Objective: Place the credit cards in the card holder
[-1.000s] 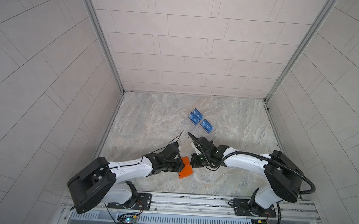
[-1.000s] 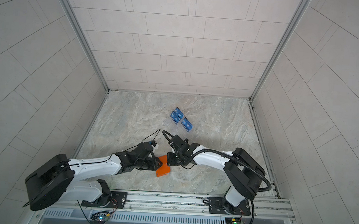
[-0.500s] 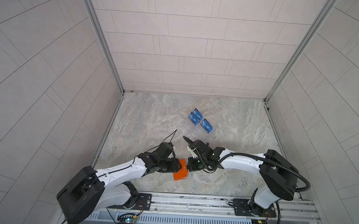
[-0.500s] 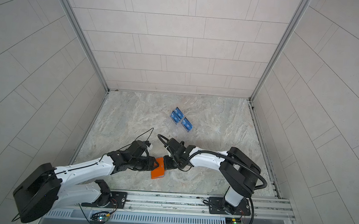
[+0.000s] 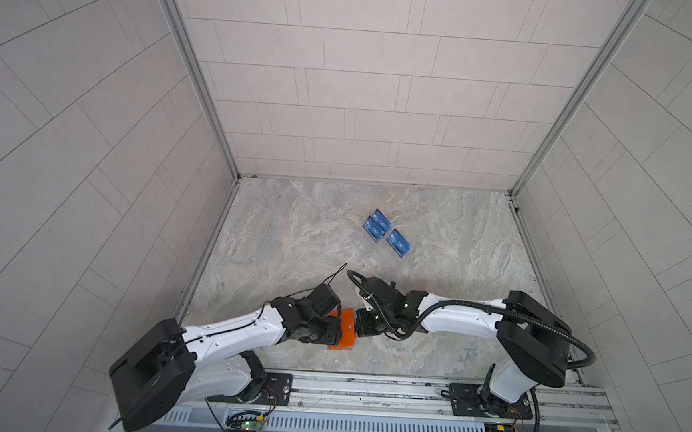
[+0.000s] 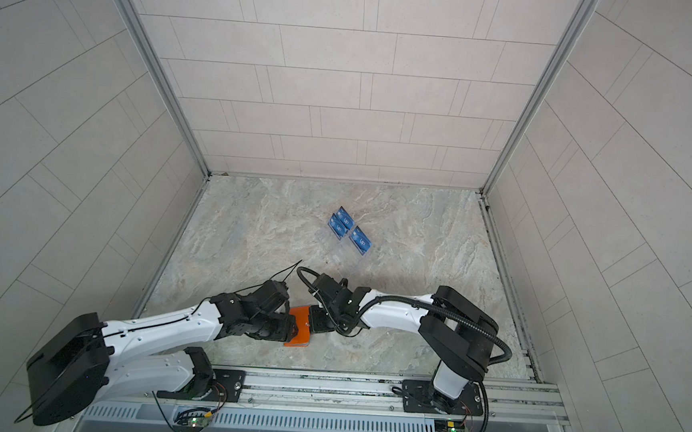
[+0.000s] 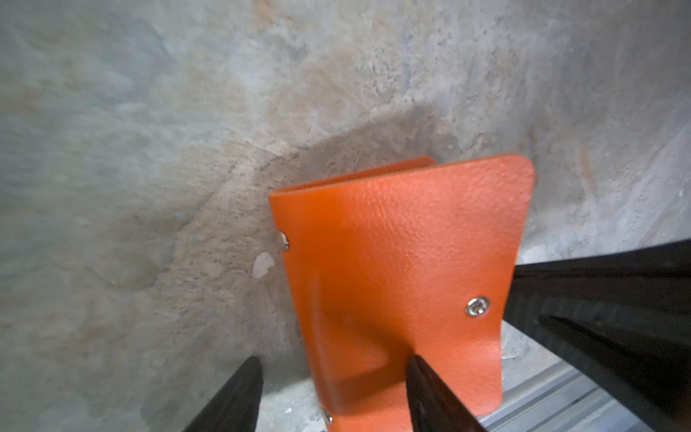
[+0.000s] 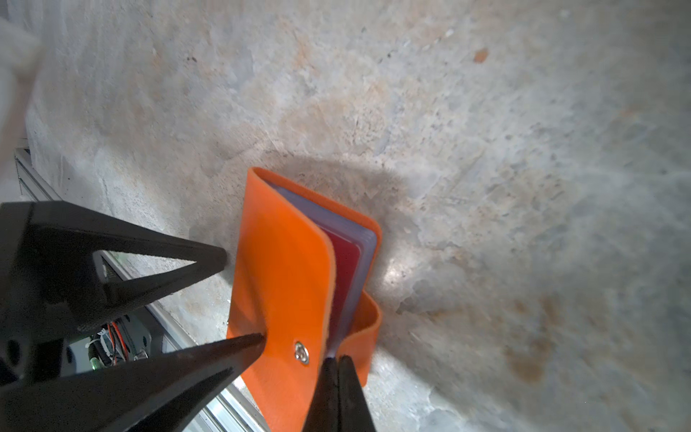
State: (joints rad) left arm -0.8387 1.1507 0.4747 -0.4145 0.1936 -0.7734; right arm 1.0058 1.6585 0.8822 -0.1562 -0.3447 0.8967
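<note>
I need to pinch the card holder's spine with my left gripper, which is partly open around it, to steady the holder while my right gripper takes the strap (image 8: 368,324).
The orange card holder (image 5: 345,339) (image 6: 300,335) stands on edge on the stone floor near the front, between both grippers. It is part open in the right wrist view (image 8: 284,269), with a red card (image 8: 344,269) in its clear sleeves. My right gripper (image 8: 338,364) (image 5: 356,330) is shut, pinching the edge of a clear sleeve. My left gripper (image 7: 332,374) (image 5: 338,333) is open. One of its fingers (image 7: 430,392) rests on the outer cover (image 7: 392,262), the other stands off beside it. Blue credit cards (image 5: 377,226) (image 6: 341,223) sit further back.
The blue cards rest on a clear acrylic tiered stand (image 5: 379,259) (image 6: 339,254) behind the grippers, a little right of centre. Tiled walls close in the floor at the left, right and back. A metal rail (image 5: 365,389) runs along the front edge, close to the holder.
My left gripper has opened and let go of the card holder's cover. Both grippers and the holder have shifted slightly left and toward the front.
</note>
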